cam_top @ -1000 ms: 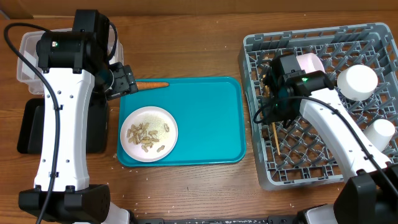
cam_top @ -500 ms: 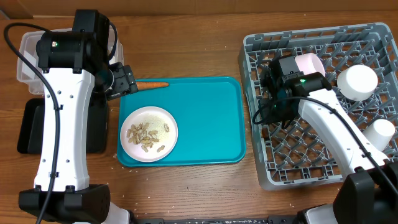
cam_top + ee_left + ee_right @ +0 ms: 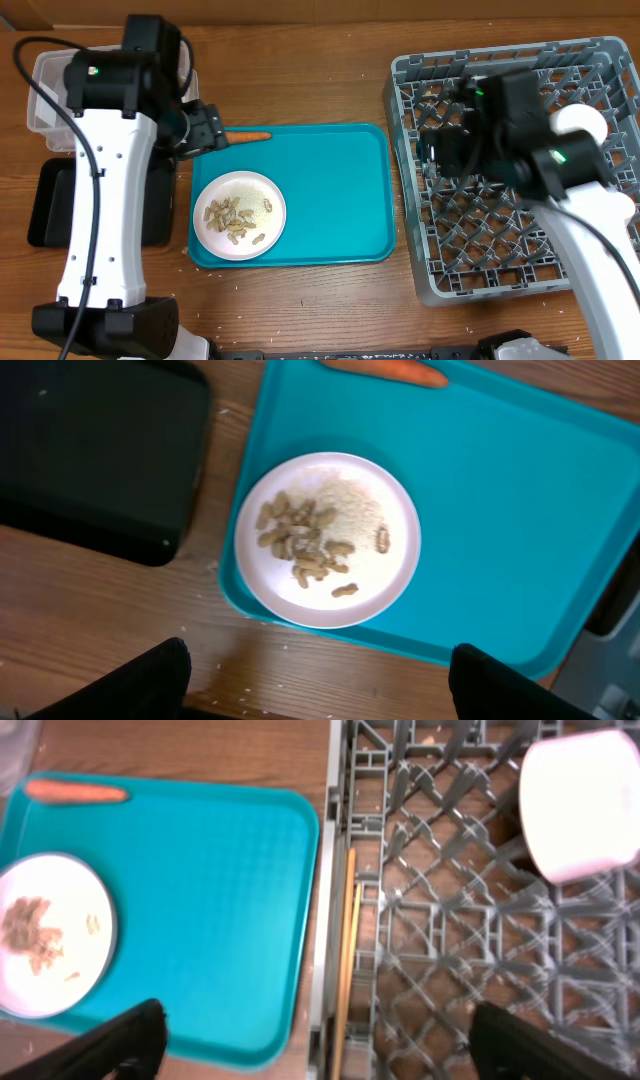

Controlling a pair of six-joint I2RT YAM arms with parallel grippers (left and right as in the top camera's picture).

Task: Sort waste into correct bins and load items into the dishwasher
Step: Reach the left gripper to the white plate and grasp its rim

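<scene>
The left gripper will next move to the white plate and grab the plate's rim on the right side (image 3: 274, 242) (image 3: 377, 616), towards the grey dishwasher rack.
A white plate (image 3: 238, 213) holding peanut shells (image 3: 305, 542) and whitish crumbs sits on the teal tray (image 3: 330, 190). My left gripper (image 3: 315, 690) hangs open high above the tray's left side, nothing between its fingers. The grey dishwasher rack (image 3: 500, 210) stands at the right. The wooden chopsticks (image 3: 345, 950) lie inside the rack along its left wall. My right gripper (image 3: 330, 1050) is open above them and not touching them. A pale pink cup (image 3: 585, 805) and a white cup (image 3: 583, 125) rest in the rack.
A clear tub (image 3: 40, 90) stands at the back left, with a black tray (image 3: 90, 450) in front of it. An orange carrot-like piece (image 3: 245, 136) lies at the teal tray's far edge. Bare wooden table separates the teal tray from the rack.
My right gripper has opened and let go of the chopsticks, which now lie in the rack. The right arm has lifted. The left arm has hardly moved.
</scene>
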